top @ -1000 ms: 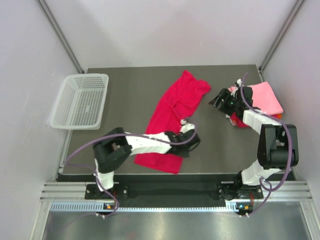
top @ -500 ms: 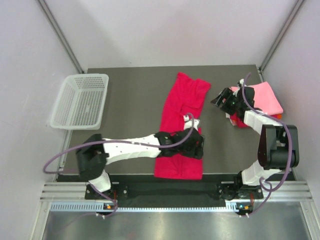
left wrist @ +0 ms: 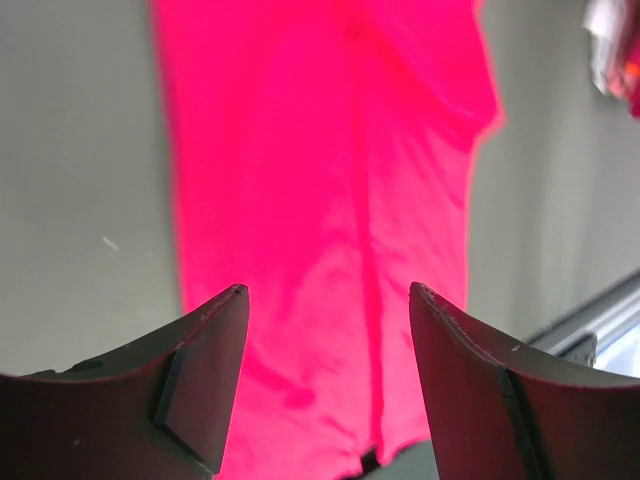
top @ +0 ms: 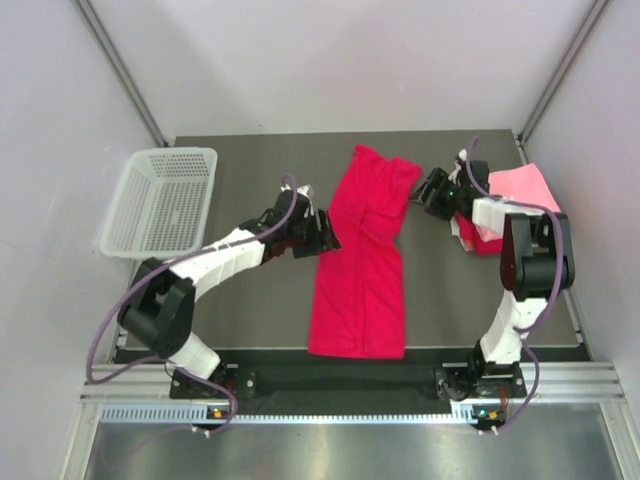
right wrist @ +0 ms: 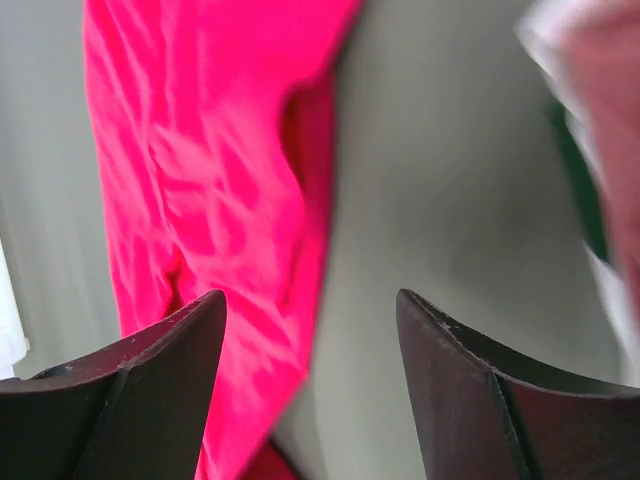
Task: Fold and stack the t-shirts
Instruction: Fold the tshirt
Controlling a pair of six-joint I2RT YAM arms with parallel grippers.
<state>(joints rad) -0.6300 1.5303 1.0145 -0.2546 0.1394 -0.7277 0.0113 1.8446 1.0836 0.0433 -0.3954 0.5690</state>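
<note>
Next, my left gripper goes to the crimson t-shirt's hem corner (top: 312,350) on the white basket's side and closes there to fold the hem up.
A crimson t-shirt (top: 360,270) lies flat as a long strip down the middle of the table, its hem near the front edge. My left gripper (top: 326,232) hovers at the strip's left edge, open and empty; in the left wrist view the crimson t-shirt (left wrist: 330,150) spreads beyond the left gripper (left wrist: 325,290). My right gripper (top: 430,193) is open beside the strip's upper right edge. In the right wrist view the right gripper (right wrist: 310,295) straddles the edge of the crimson t-shirt (right wrist: 200,150). A folded light pink t-shirt (top: 525,188) rests on a red one (top: 482,243) at the far right.
A white perforated basket (top: 160,200) sits at the table's left edge. The grey table (top: 250,170) ends in a metal rail at the front. Slanted frame posts rise at both back corners. The right arm reaches across the pile of t-shirts.
My left gripper let go of the crimson t-shirt near the front and swung back to its left edge. The t-shirt's lower part now lies straight. My right gripper shifted slightly left.
</note>
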